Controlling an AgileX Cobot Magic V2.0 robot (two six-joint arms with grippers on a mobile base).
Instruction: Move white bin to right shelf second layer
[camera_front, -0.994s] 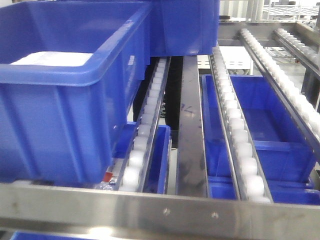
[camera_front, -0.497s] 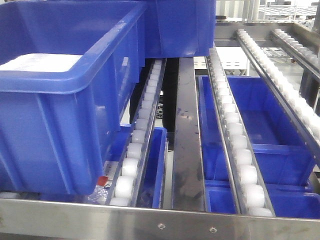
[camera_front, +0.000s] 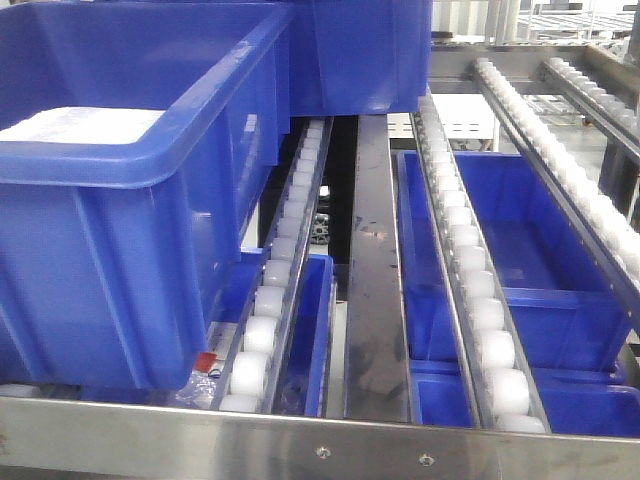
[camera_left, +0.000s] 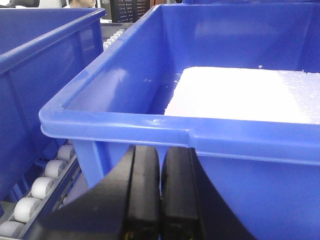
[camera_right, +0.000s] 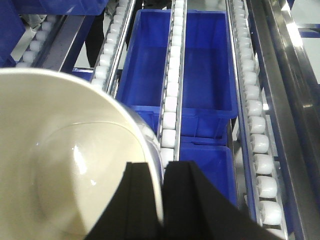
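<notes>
The steel front rail is at the front of the roller tracks. I need to use my right gripper to set the white bin, now hanging short of the tracks, down on the roller tracks (camera_front: 600, 385) close behind that rail.
In the right wrist view the glossy cream-white bin (camera_right: 65, 165) fills the lower left, with its mouth facing the camera. My right gripper (camera_right: 162, 172) is shut on the bin's rim, one finger inside the wall and one outside. The bin hangs short of the white roller tracks (camera_right: 170, 100) of the right shelf second layer (camera_front: 480, 300), in front of its riveted steel front rail (camera_front: 320, 445). The front view does not show the bin. My left gripper (camera_left: 161, 165) is shut on nothing, just below the rim of a blue crate (camera_left: 200, 135).
A large blue crate (camera_front: 120, 200) holding a white foam slab (camera_left: 240, 95) sits on the left tracks, with another blue crate (camera_front: 360, 50) behind it. Open blue crates (camera_front: 530, 250) lie on the level below, seen between the tracks. A dark steel strip (camera_front: 378, 280) runs down the middle.
The front view shifted a little over the first half second, so the front rail sits lower in the frame. Since then it has held still.
</notes>
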